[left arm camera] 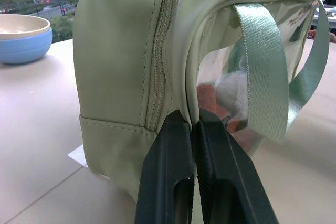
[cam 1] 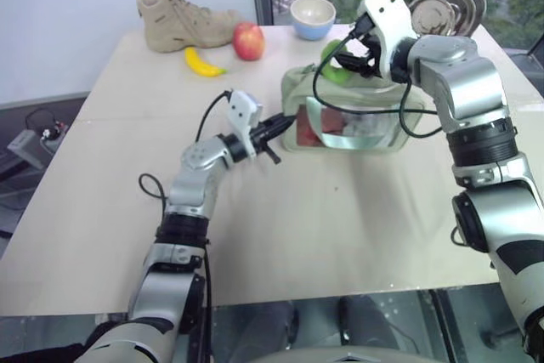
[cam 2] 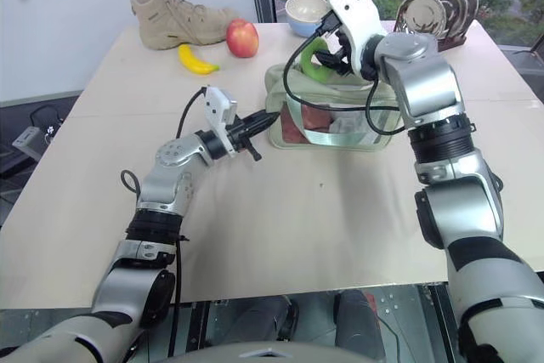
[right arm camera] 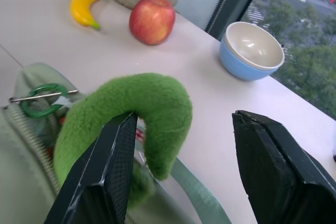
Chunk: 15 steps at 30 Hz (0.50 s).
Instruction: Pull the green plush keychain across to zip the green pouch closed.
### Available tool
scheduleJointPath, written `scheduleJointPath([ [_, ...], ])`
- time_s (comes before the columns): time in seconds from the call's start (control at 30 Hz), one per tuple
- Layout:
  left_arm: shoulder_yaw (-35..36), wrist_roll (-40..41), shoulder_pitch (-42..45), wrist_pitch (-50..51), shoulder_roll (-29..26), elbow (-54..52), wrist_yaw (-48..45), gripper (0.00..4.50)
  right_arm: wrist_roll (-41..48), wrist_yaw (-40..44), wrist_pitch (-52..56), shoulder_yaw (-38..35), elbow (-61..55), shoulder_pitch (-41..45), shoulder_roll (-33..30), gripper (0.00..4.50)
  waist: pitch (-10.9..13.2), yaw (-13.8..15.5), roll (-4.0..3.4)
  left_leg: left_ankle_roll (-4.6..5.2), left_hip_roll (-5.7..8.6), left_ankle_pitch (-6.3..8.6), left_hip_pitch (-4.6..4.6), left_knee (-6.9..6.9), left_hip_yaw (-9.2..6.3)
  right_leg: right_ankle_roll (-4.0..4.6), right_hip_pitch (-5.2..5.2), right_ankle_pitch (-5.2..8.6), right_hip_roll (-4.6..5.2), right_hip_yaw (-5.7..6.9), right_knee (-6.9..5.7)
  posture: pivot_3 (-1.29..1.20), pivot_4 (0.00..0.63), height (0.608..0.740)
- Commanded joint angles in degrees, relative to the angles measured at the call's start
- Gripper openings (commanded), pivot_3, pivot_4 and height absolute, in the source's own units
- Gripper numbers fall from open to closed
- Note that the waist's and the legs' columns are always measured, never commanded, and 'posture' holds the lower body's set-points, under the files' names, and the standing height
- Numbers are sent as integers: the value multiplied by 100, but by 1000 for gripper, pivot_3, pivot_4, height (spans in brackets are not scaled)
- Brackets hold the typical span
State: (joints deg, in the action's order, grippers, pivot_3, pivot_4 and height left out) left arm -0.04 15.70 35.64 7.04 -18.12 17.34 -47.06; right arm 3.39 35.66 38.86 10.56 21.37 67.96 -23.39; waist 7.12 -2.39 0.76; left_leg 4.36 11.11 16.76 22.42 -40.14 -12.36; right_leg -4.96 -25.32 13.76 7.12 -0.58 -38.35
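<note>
The green plush keychain's arch lies against one finger of my right gripper, so I will back off, turn the gripper and straddle the plush by its ring (right arm camera: 44, 99).
The green pouch (cam 1: 350, 118) lies on the table with its clear window facing me and reddish contents showing through. My left gripper (left arm camera: 192, 121) is shut on the pouch's left end, pinching the fabric beside the zipper (left arm camera: 157, 51). The green plush keychain (right arm camera: 142, 114) arches up from the pouch's top, at the far left corner. My right gripper (right arm camera: 185, 114) hovers over it, open. One of its fingers (right arm camera: 100, 182) rests against the plush, and the other stands well apart. A small green ring (right arm camera: 44, 99) joins the plush to the zipper pull.
At the table's far side are a tan shoe (cam 1: 183, 19), a banana (cam 1: 202, 63), an apple (cam 1: 248, 41) and a blue bowl (cam 1: 313, 17). A rack of metal discs (cam 1: 446, 10) stands at the far right. Bare tabletop (cam 1: 340, 227) lies nearer me.
</note>
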Motion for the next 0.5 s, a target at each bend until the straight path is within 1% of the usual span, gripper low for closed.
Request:
scheduleJointPath([
  [0.03, -42, -21, -40, -102, 6, -392, 46, 0, -244, 106, -519, 133, 248, 276, 7, 2904, 0, -2, 0, 0, 0, 0, 0, 0, 0, 0, 0, 0, 0, 0, -1, 0, 150, 740],
  [0.1, -58, -28, -79, -88, 22, -460, 66, 0, -320, 193, -671, 214, 406, 310, 37, 2904, 0, -5, 0, 0, 0, 0, 0, 0, 0, 0, 0, 0, 0, 0, -1, 0, 150, 740],
  [0.17, -68, -32, -102, -83, 24, -500, 80, 0, -366, 284, -761, 253, 538, 337, 72, 2391, 0, -2, 0, 0, 1, 0, -1, 1, 0, 0, -1, 0, 0, 0, -1, 0, 150, 740],
  [0.2, -70, -33, -109, -80, 23, -513, 86, 0, -390, 321, -795, 261, 591, 347, 86, 2092, 0, -2, 0, 0, 1, 0, -1, 0, -1, 0, -1, 0, 0, 1, -1, 0, 150, 740],
  [0.23, -71, -38, -120, -81, 20, -523, 95, 0, -419, 377, -821, 281, 638, 353, 89, 1483, 0, -2, 0, 0, 1, 0, -1, 0, -1, 0, -1, 0, -1, 2, -2, 0, 150, 740],
  [0.27, -74, -40, -132, -77, 18, -540, 105, 0, -441, 419, -836, 291, 662, 354, 87, 989, 0, -1, 0, 0, 1, 0, -1, 0, -2, 0, 0, 0, -1, 2, -2, 0, 150, 740],
  [0.3, -74, -47, -139, -76, 17, -550, 119, 0, -352, 437, -693, 162, 652, 391, 66, 650, 0, 0, 0, 0, 1, 0, -1, 0, -2, 0, 0, 0, -1, 2, -2, 0, 150, 740],
  [0.4, -71, -66, -143, -82, 17, -552, 150, 0, -97, 727, -297, -104, 476, 454, -125, 650, 0, 7, -1, 0, 2, 0, 0, -1, -4, 0, 0, 0, -1, 2, -2, 0, 150, 740],
  [0.47, -72, -78, -146, -87, 16, -550, 155, 0, -57, 943, -246, -80, 271, 381, -256, 650, 0, 7, -1, 0, 3, 0, 0, 0, -8, 0, 0, 0, -1, 3, -2, 0, 150, 740],
  [0.5, -73, -87, -148, -90, 17, -551, 160, 0, -52, 976, -218, -69, 170, 331, -289, 903, 0, 3, -1, 0, 4, 0, 0, 0, -9, 0, 0, 0, -1, 3, -2, 0, 150, 740],
])
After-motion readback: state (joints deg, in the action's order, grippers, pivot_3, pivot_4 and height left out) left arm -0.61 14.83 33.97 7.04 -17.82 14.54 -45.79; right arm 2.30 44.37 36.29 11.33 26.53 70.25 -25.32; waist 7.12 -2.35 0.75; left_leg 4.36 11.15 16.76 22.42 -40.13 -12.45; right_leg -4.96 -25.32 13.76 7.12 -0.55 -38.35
